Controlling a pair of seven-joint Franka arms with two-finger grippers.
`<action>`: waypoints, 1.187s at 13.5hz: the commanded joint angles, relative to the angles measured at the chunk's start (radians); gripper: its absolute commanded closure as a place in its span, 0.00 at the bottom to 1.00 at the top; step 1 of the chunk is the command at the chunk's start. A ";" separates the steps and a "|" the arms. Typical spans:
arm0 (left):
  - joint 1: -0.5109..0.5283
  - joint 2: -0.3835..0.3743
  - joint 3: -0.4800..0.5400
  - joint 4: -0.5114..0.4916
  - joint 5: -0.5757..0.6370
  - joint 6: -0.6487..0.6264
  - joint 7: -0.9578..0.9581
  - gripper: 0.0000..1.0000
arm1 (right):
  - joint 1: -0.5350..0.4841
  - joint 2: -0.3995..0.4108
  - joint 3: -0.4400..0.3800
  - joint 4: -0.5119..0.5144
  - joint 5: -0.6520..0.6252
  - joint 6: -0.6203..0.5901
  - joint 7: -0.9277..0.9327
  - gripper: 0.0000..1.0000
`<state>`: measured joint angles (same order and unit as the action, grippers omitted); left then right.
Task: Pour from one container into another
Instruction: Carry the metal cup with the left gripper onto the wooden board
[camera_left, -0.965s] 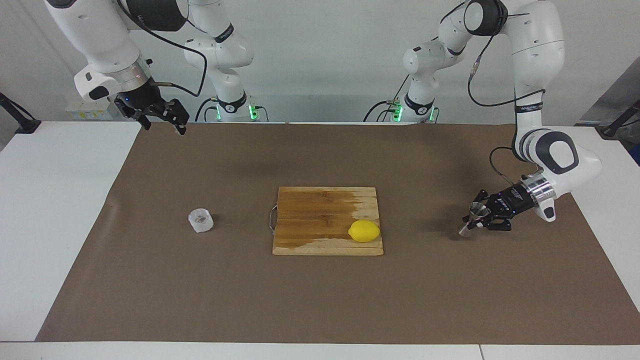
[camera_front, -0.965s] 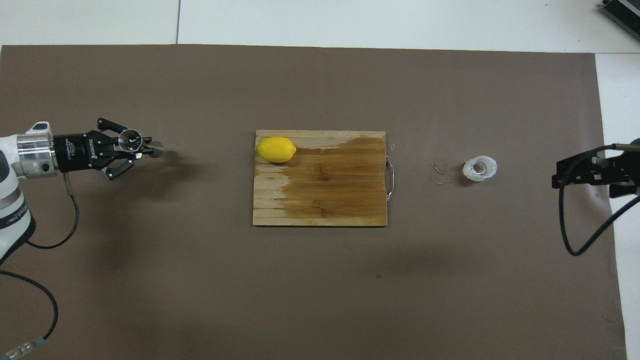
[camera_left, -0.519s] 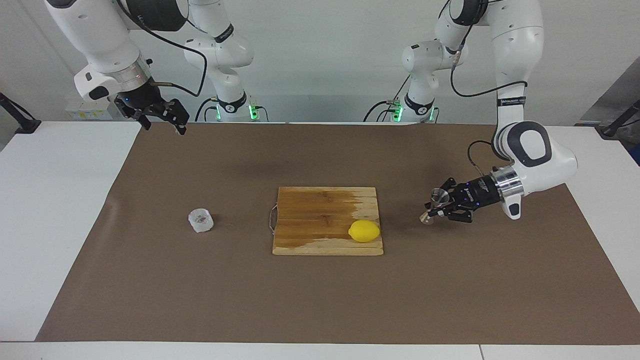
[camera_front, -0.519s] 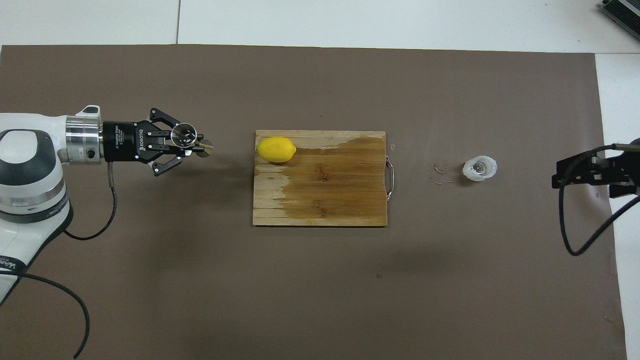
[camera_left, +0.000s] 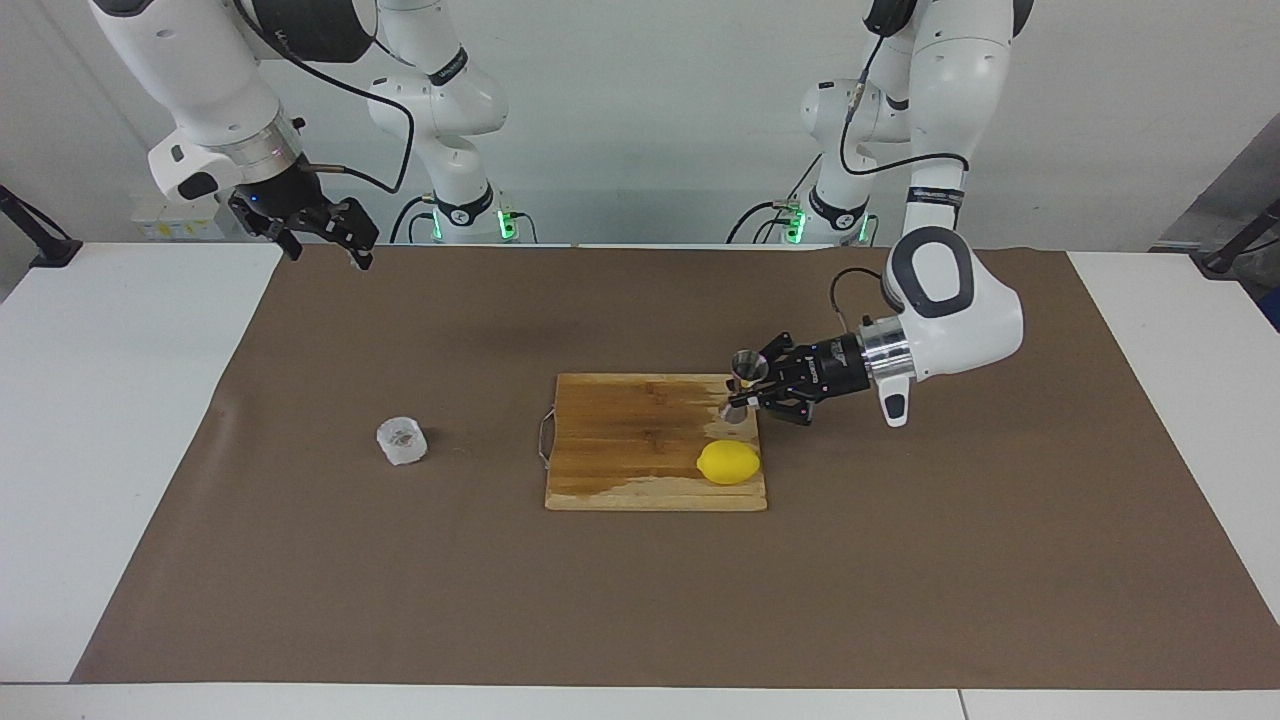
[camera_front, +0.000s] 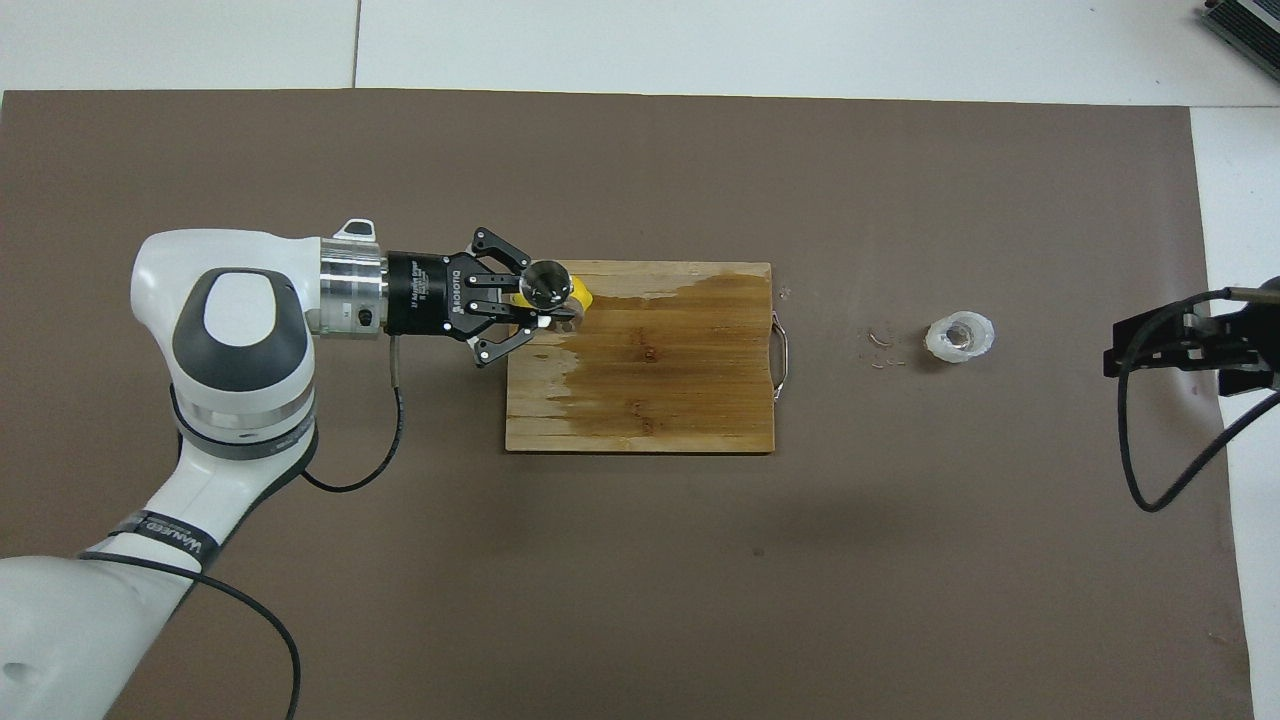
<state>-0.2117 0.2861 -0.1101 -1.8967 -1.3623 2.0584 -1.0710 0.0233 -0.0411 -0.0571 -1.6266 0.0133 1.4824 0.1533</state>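
Observation:
Next, I set the small steel jigger down with my left gripper on the cutting board's dark wet patch (camera_front: 660, 359), near its middle.
My left gripper (camera_left: 755, 392) is shut on the small steel jigger (camera_left: 742, 384) at its waist and holds it nearly upright, just above the corner of the cutting board (camera_left: 620, 450). In the overhead view the jigger (camera_front: 547, 284) and left gripper (camera_front: 545, 306) cover part of the lemon (camera_front: 579, 293). The translucent plastic cup (camera_left: 401, 441) stands on the brown mat toward the right arm's end; it also shows in the overhead view (camera_front: 959, 336). My right gripper (camera_left: 325, 238) waits, open and empty, raised over the mat's edge at the right arm's end.
The lemon (camera_left: 728, 462) lies on the wooden cutting board (camera_front: 660, 390), at its end toward the left arm. The board has a dark wet patch and a wire handle (camera_front: 782, 352) facing the cup. A few small specks (camera_front: 880, 340) lie on the mat beside the cup.
My left arm has carried the jigger from the left arm's end of the mat toward the middle, up to the cutting board's corner. The right arm and the cup have not moved.

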 joint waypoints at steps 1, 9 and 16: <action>-0.107 -0.010 0.017 -0.024 -0.089 0.118 -0.014 1.00 | 0.006 0.001 -0.009 0.002 0.007 -0.013 -0.018 0.00; -0.189 0.082 0.017 -0.019 -0.235 0.193 0.106 1.00 | 0.006 0.001 -0.009 0.002 0.007 -0.013 -0.020 0.00; -0.195 0.166 0.017 0.004 -0.281 0.197 0.175 1.00 | 0.006 0.001 -0.009 0.002 0.007 -0.013 -0.018 0.00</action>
<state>-0.3877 0.4351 -0.1065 -1.9089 -1.6134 2.2581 -0.9236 0.0233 -0.0411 -0.0571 -1.6266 0.0133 1.4824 0.1533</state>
